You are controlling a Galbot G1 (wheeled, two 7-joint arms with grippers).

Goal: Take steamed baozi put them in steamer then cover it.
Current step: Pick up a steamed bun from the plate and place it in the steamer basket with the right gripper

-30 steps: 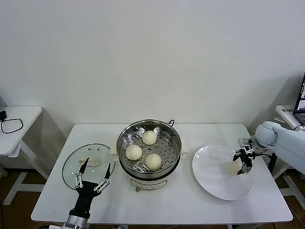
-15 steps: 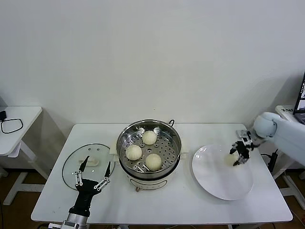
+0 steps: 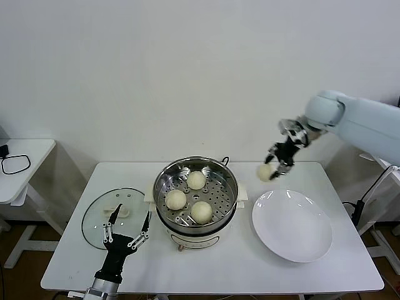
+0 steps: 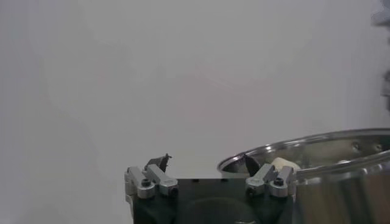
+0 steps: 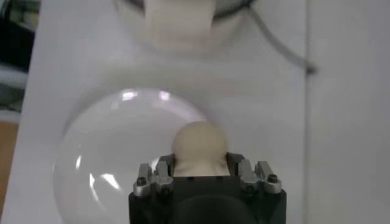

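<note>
I will let go of the baozi with my right gripper on the bare part of the steamer's tray (image 3: 218,192) closest to the white plate.
My right gripper (image 3: 273,164) is shut on a cream-white baozi (image 3: 266,172) and holds it in the air above the table, between the steamer (image 3: 196,194) and the white plate (image 3: 292,225). In the right wrist view the baozi (image 5: 199,146) sits between the jaws. Three baozi (image 3: 196,180) (image 3: 175,199) (image 3: 201,212) lie on the steamer's perforated tray. The glass cover (image 3: 114,217) lies flat on the table left of the steamer. My left gripper (image 3: 127,230) is open, raised above the table's front beside the cover, empty.
The white plate is bare. A small side table (image 3: 19,167) with a black cable stands at the far left. The steamer's rim (image 4: 317,146) shows in the left wrist view.
My right gripper has lifted the baozi off the plate and carried it up and left toward the steamer. The left arm has barely moved.
</note>
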